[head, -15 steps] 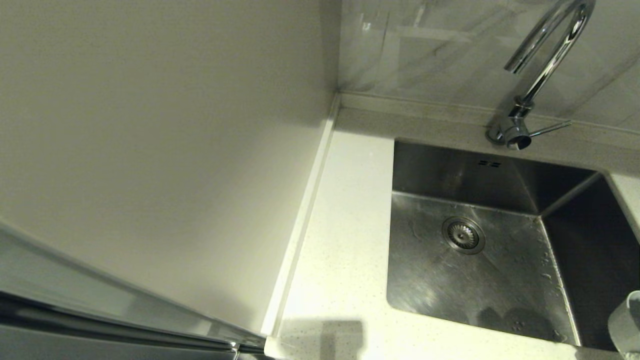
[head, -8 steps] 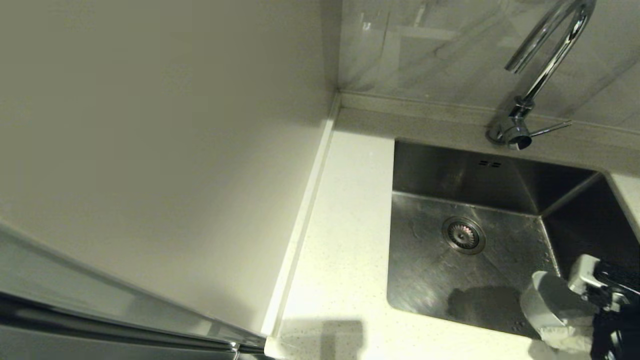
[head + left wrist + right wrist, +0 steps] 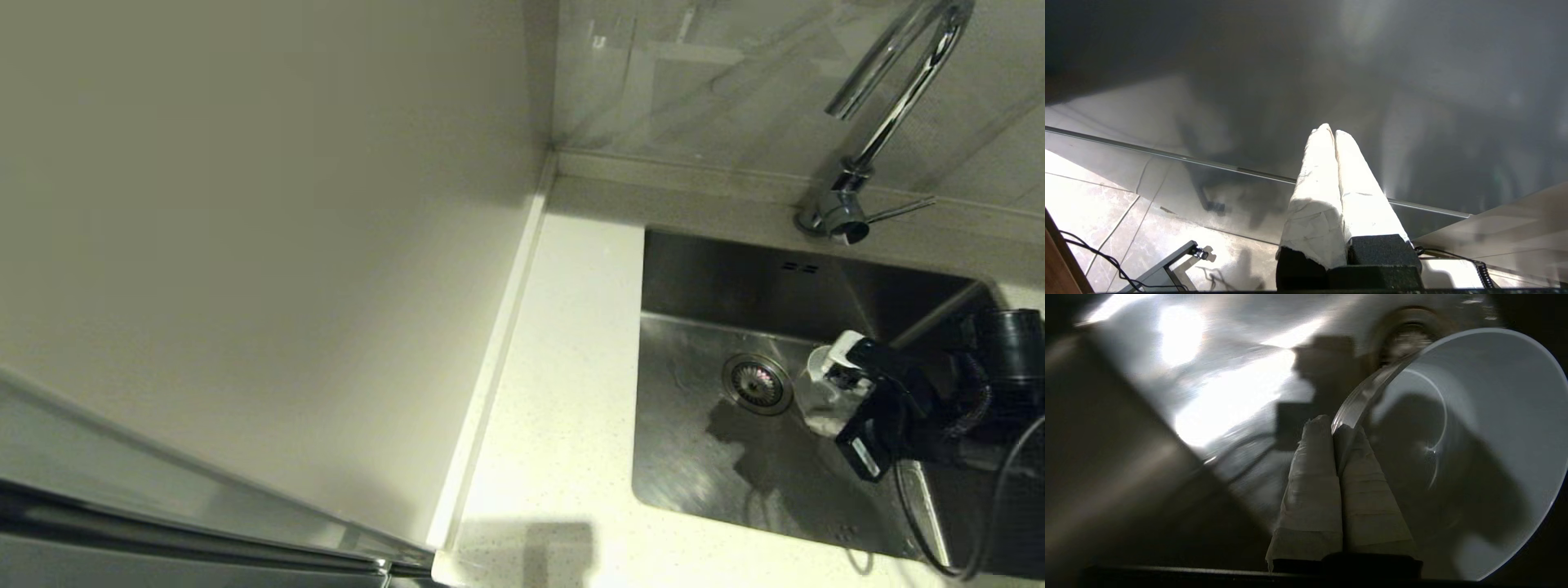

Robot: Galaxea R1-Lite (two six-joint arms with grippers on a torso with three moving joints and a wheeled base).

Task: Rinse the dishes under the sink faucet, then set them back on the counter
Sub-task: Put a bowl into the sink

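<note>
Next, I put the pale grey-blue bowl down on the sink's bottom beside the round drain strainer [image 3: 835,382] with my right gripper.
A pale grey-blue bowl [image 3: 1494,396] hangs tilted on its side over the sink [image 3: 702,482], its rim pinched between the taped fingers of my right gripper [image 3: 1336,424]. In the head view the bowl [image 3: 819,382] and right gripper [image 3: 831,412] sit just right of the round drain strainer [image 3: 757,383], low in the basin. The chrome gooseneck faucet [image 3: 886,122] stands behind the sink, and no water shows from its spout. My left gripper [image 3: 1331,130] is shut on nothing, parked low over a tiled floor. No other dishes are in view.
The white speckled counter [image 3: 563,392] runs along the sink's left side, with a beige wall panel [image 3: 261,245] beyond its low upstand. The faucet's thin side lever [image 3: 898,211] points right. My right arm's black body and cable [image 3: 980,408] cover the basin's right part.
My right arm has carried the bowl from the lower right corner of the head view up and left, over the basin to beside the drain. The left arm has not moved.
</note>
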